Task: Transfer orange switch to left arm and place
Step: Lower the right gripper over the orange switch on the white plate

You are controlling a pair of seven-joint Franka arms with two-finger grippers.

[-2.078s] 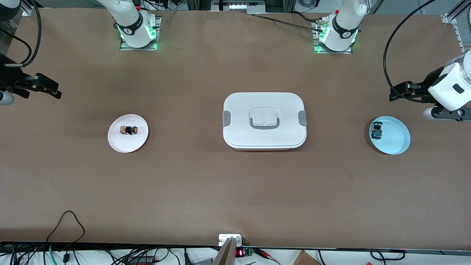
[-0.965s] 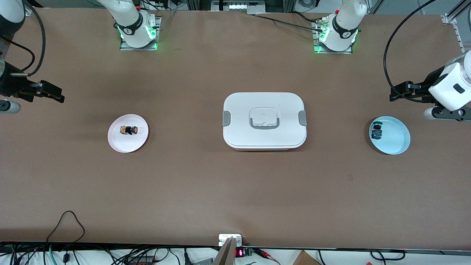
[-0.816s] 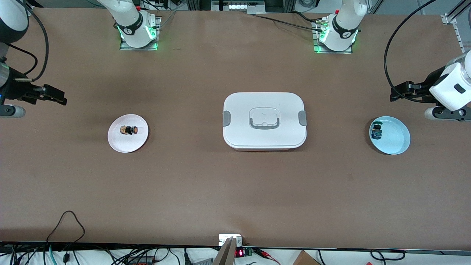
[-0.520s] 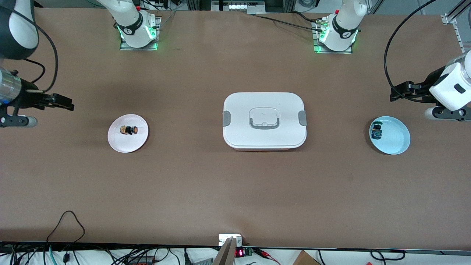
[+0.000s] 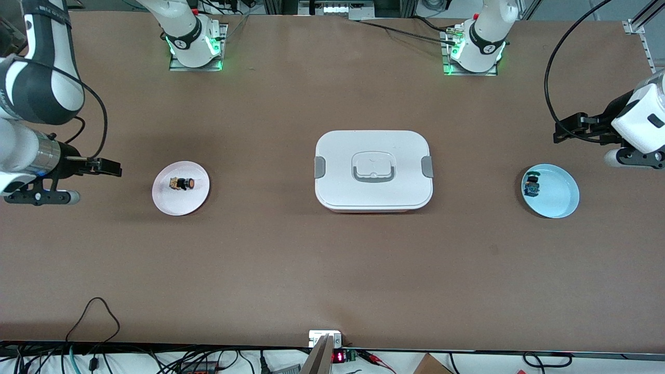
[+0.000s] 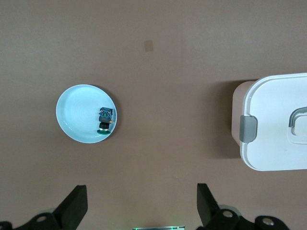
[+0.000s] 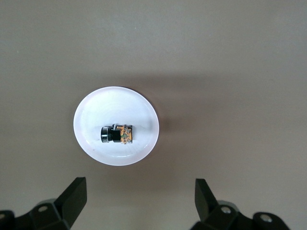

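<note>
Next, my right gripper grips the orange switch lengthwise, one finger at the switch's black round end (image 5: 190, 184) (image 7: 105, 134), the other at the switch's orange end.
The orange switch (image 5: 183, 183) lies on its side on a small white plate (image 5: 176, 203) toward the right arm's end of the table. In the right wrist view the switch (image 7: 116, 134) sits in the middle of the plate (image 7: 115, 103). My right gripper (image 5: 111, 170) hangs open over bare table beside that plate, nothing between its fingers (image 7: 75, 191). The white box (image 5: 373, 169) stands shut at the table's middle. My left gripper (image 5: 563, 131) is open and empty over bare table by the blue plate, and the box's end (image 6: 273, 124) shows in the left wrist view.
A light blue plate (image 5: 560, 201) at the left arm's end holds a small green-capped switch (image 5: 531, 186); the left wrist view shows this plate (image 6: 76, 108) and switch (image 6: 104, 120). Both arm bases stand at the table's back edge. Cables run along the front edge.
My right arm has come down, carrying its open gripper close to the white plate. The left arm has barely shifted. Switches, plates and box stay put.
</note>
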